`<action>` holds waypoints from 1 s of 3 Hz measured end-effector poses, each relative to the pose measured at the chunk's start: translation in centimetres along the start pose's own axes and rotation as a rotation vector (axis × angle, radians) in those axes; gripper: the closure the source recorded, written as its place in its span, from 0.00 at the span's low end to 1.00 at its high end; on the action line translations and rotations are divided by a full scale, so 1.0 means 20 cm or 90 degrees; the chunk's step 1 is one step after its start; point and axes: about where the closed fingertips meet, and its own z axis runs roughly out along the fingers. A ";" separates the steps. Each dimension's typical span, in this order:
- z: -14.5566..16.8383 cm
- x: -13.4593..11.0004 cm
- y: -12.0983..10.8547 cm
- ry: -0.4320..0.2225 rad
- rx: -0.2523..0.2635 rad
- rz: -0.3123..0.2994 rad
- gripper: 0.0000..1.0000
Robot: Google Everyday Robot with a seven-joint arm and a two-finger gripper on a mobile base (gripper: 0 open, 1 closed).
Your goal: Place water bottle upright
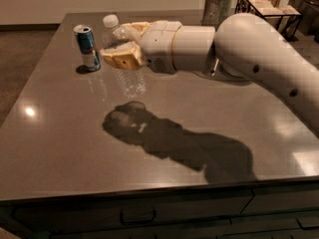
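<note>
Next, my gripper lets go of the water bottle on the dark table (148, 117) by its shadow, nearer the drawers than the can.
The water bottle (130, 79) is clear and ribbed with a white cap (110, 20). It hangs nearly upright in my gripper (123, 45), tilted slightly with the cap toward the left. Its base is a little above the dark table (60, 148), and its shadow lies nearer the front. The gripper's tan fingers (121, 59) are shut around the bottle's upper body, and the white arm reaches in from the right. The blue-and-silver can (87, 47) stands upright just left of the bottle, apart from it.
A metal container with white items (218, 5) stands at the table's far edge. A wire basket holding packets (264, 3) stands beside it at the right. Drawer fronts (134, 214) run under the table's front edge.
</note>
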 end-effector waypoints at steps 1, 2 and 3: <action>-0.07 0.03 -0.01 -0.020 0.027 -0.002 1.00; -0.12 0.07 -0.03 -0.036 0.048 0.007 1.00; -0.16 0.12 -0.03 -0.046 0.064 0.019 1.00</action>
